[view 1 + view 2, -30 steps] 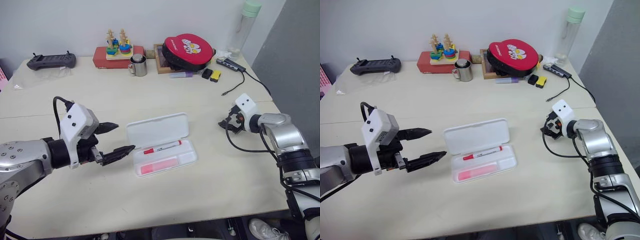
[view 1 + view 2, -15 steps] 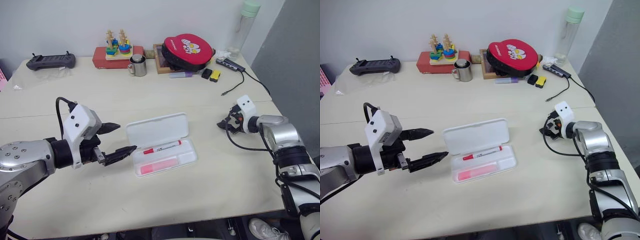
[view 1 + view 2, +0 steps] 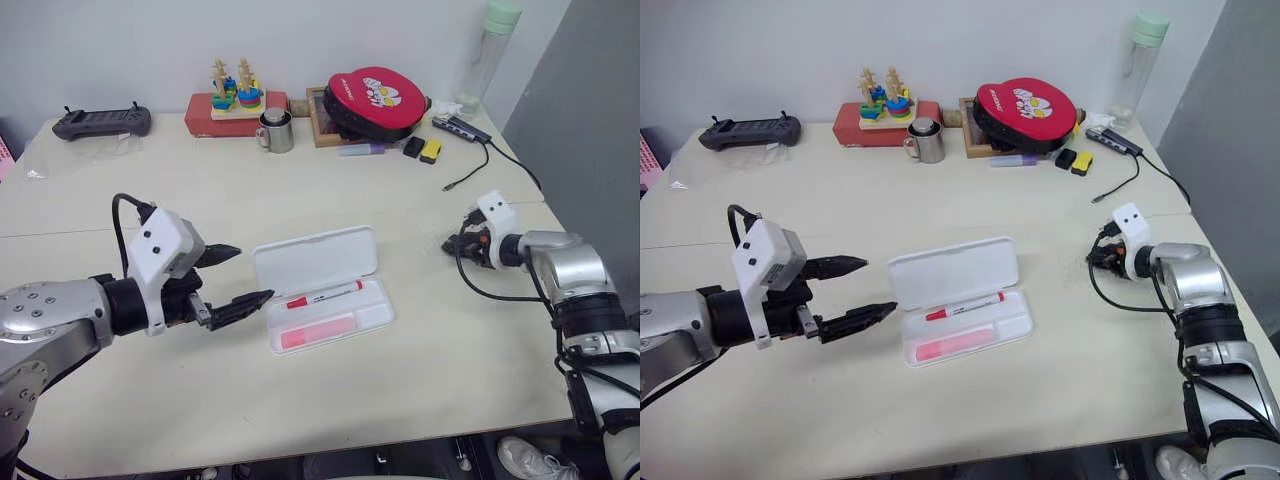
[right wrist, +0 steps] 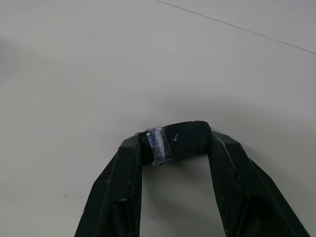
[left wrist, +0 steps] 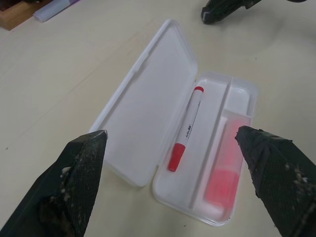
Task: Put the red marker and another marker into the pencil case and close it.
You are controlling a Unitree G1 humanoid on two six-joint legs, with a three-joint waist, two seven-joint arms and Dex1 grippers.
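The robot's right gripper will release the small black piece in the white tray (image 3: 365, 317), just beyond the near end of the pink highlighter.
The white pencil case (image 3: 316, 262) lies open at the table's middle, its lid folded back. Inside its tray lie the red marker (image 3: 325, 294), slanted, and nearer the front edge the pink highlighter (image 3: 318, 331). My left gripper (image 3: 252, 273) hovers just left of the case, open wide with nothing between its fingers; its wrist view looks down on the red marker (image 5: 186, 129) and the highlighter (image 5: 224, 177). Far to the right of the case, my right gripper (image 3: 450, 243) is low over bare table; its fingers are closed on a small black block.
Along the back edge stand a game controller (image 3: 102, 122), a red box with stacking toys (image 3: 236, 105), a metal mug (image 3: 277, 132), a round red case (image 3: 378, 100) and a tall bottle (image 3: 490, 50). A cable (image 3: 480, 160) trails behind my right gripper.
My right gripper's fingers have closed on a small black block and its wrist has rolled a little. The left gripper, the case and both markers stay put.
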